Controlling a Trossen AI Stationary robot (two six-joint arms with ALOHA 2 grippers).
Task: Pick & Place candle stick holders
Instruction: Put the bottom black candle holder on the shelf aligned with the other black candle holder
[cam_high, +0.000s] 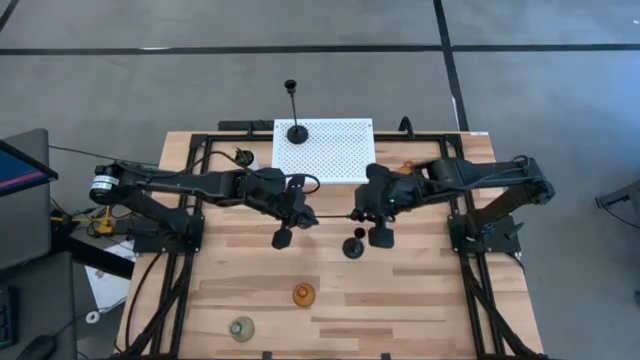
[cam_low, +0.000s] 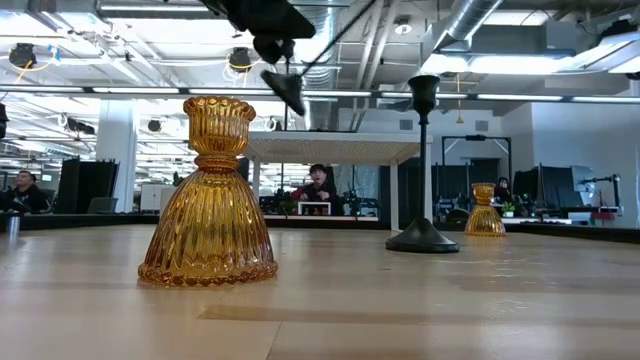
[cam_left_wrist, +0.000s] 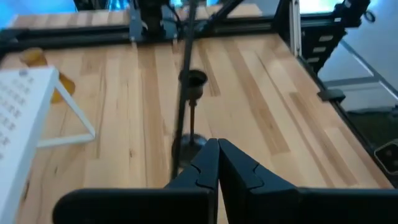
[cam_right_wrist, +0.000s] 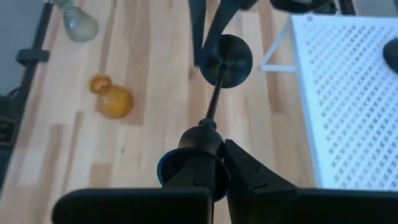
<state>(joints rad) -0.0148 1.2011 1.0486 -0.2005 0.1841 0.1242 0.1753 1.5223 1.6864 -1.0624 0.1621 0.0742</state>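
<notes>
The stem of the held black holder passes beside the left gripper's shut fingers, so the robot should open them and take the stem (cam_left_wrist: 178, 146) before the right gripper opens.
My right gripper (cam_high: 362, 217) (cam_right_wrist: 221, 155) is shut on a black thin-stemmed holder (cam_high: 330, 218) held in the air over the table's middle. The holder's round base (cam_right_wrist: 227, 59) (cam_low: 285, 90) points toward my left gripper (cam_high: 300, 215) (cam_left_wrist: 217, 149), which is shut, with its tips close beside that base. A second black holder (cam_high: 353, 247) (cam_low: 421, 170) stands on its base just nearer. A third black holder (cam_high: 297, 130) stands on the white perforated stand (cam_high: 340, 150). Two amber holders (cam_high: 303, 294) (cam_high: 405, 165) and a clear-grey holder (cam_high: 241, 327) stand on the table. My right gripper pinches the black holder's cup end (cam_right_wrist: 199, 140) between its two fingers. The fingers come slanting steeply down from the table's right and lie along the stem (cam_right_wrist: 213, 99). The holder is lifted clear, and its base end hangs lower than its cup end. My left gripper is shut beside the base; I cannot tell whether it touches it.
A small plant pot (cam_high: 241, 156) sits at the far left beside the stand. The near amber holder (cam_low: 210, 200) stands in front of the low camera. The black frame rails (cam_high: 190, 200) run along both table sides. People sit in the room behind.
</notes>
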